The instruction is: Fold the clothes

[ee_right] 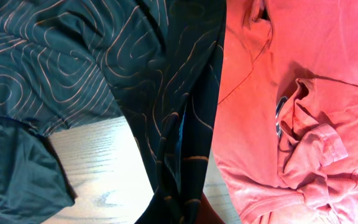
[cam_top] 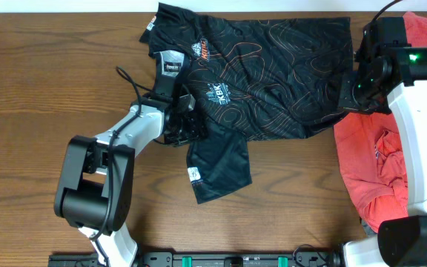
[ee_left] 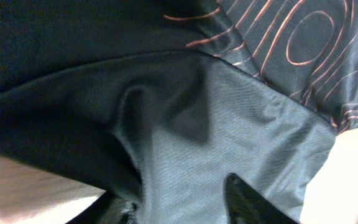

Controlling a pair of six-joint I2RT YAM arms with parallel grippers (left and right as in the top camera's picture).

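The robot's right gripper needs to release the hem on the jersey's swirled cloth [cam_top: 310,102] [ee_right: 122,59], short of the red T-shirts.
The black jersey [cam_top: 265,67] with orange swirls lies spread across the table's back, one sleeve [cam_top: 217,159] hanging toward the front. My left gripper [cam_top: 186,126] is at the jersey's left side near the sleeve seam, closing on its plain black fabric [ee_left: 185,143], which fills the left wrist view. My right gripper [cam_top: 354,93] is shut on the jersey's right hem; a bunched strip of patterned cloth [ee_right: 185,162] runs into the jaws in the right wrist view.
A pile of red T-shirts [cam_top: 369,159] lies at the right edge, next to the right arm, and shows in the right wrist view [ee_right: 291,93]. Bare wooden table [cam_top: 35,89] lies left and front.
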